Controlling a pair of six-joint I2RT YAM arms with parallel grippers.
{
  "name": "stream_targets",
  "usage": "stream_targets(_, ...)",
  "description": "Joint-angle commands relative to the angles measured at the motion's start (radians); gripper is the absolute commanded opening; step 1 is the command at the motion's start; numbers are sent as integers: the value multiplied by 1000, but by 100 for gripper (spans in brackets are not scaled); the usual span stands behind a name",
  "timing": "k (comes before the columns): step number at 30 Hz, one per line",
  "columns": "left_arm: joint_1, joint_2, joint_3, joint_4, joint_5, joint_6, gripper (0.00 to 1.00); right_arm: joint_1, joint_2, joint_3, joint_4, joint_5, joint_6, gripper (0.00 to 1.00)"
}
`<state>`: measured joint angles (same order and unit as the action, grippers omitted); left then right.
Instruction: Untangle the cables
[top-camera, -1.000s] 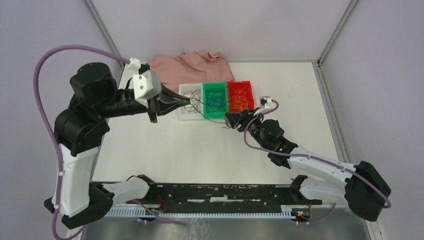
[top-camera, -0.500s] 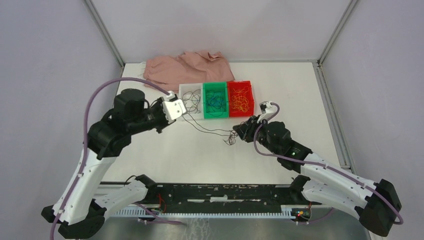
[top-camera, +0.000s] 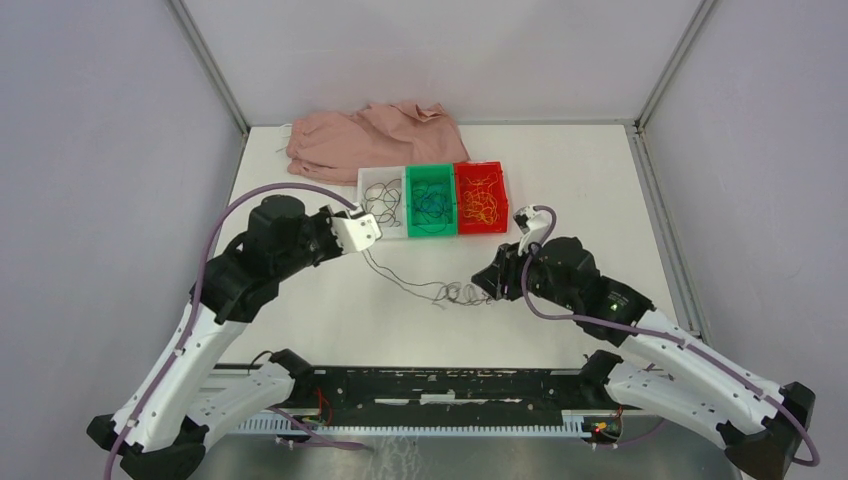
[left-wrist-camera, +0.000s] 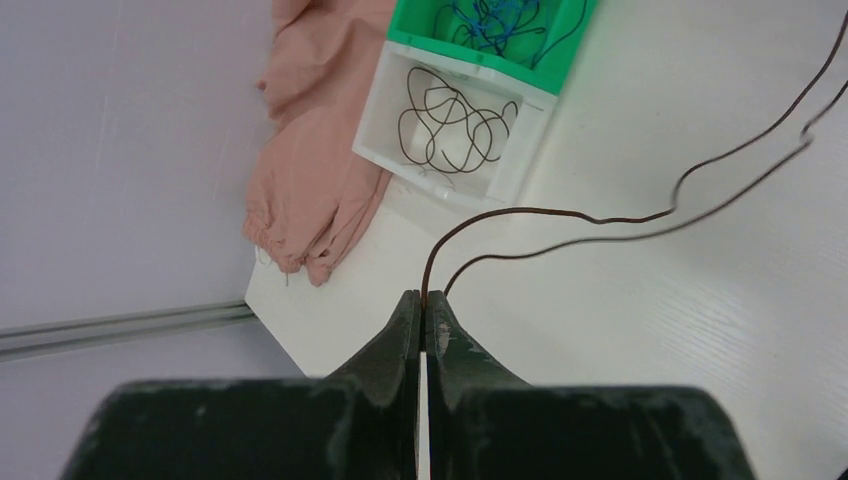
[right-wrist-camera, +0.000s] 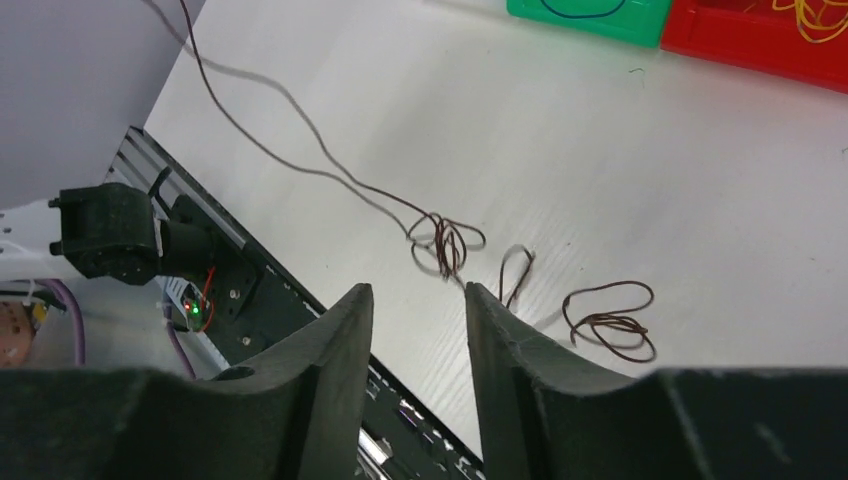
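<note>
I will use my left gripper to set the brown cable down on the bare table (top-camera: 352, 293) (left-wrist-camera: 615, 265) between the white bin and the black rail.
My left gripper (top-camera: 368, 243) (left-wrist-camera: 424, 297) is shut on the end of a thin dark brown cable (left-wrist-camera: 560, 215). The strand runs across the table (top-camera: 400, 280) to a small knotted tangle (top-camera: 462, 294) (right-wrist-camera: 445, 240). My right gripper (top-camera: 482, 286) (right-wrist-camera: 418, 290) is open and empty, its tips just short of that tangle. A second loose brown loop (right-wrist-camera: 610, 320) lies to the right of it. More dark cables lie in a white bin (top-camera: 362, 205) (left-wrist-camera: 520, 150), blue ones in a green bin (top-camera: 431, 232), yellow-orange ones in a red bin (top-camera: 481, 228).
A pink cloth (top-camera: 370, 135) lies crumpled behind the bins at the back left. The three bins stand side by side at mid-back. A black rail (top-camera: 450, 385) runs along the table's near edge between the arm bases.
My left gripper has come down and toward the near side, drawing the brown strand out. My right gripper has moved nearer too, and the tangle now lies on the table before it.
</note>
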<state>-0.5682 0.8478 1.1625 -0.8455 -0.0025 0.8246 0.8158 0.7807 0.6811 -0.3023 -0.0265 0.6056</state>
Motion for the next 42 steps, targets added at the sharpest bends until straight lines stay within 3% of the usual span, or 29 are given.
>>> stream_targets(1, 0, -10, 52, 72, -10, -5, 3, -1, 23, 92, -141, -41, -48, 42)
stream_targets(4, 1, -17, 52, 40, 43, -40, 3, -1, 32, 91, -151, -5, -56, 21)
stream_targets(6, 1, -20, 52, 24, 77, -68, 3, -1, 43, 83, -130, 1, -56, 13)
stream_targets(8, 1, -24, 41, 4, 92, -71, 3, -1, 70, 74, -84, -33, -62, 19)
stream_targets(11, 1, -46, -20, -2, 74, -63, 3, 3, 152, 72, -24, -60, -79, 43)
stream_targets(16, 2, -78, -107, 0, 55, -56, 3, 79, 363, 108, 138, -42, -142, 59)
stream_targets(22, 8, -70, -64, -36, 40, -29, 3, 219, 752, 238, 368, 12, -195, 62)
stream_targets(26, 10, -54, -5, -111, 50, -14, 3, 243, 942, 371, 447, 31, -264, 63)
stream_targets(35, 10, -92, -5, -200, 41, 55, 3, 242, 1145, 537, 500, 2, -656, 66)
stream_targets(42, 9, -117, 1, -258, 29, 118, 3, 206, 1250, 677, 417, -51, -759, 66)
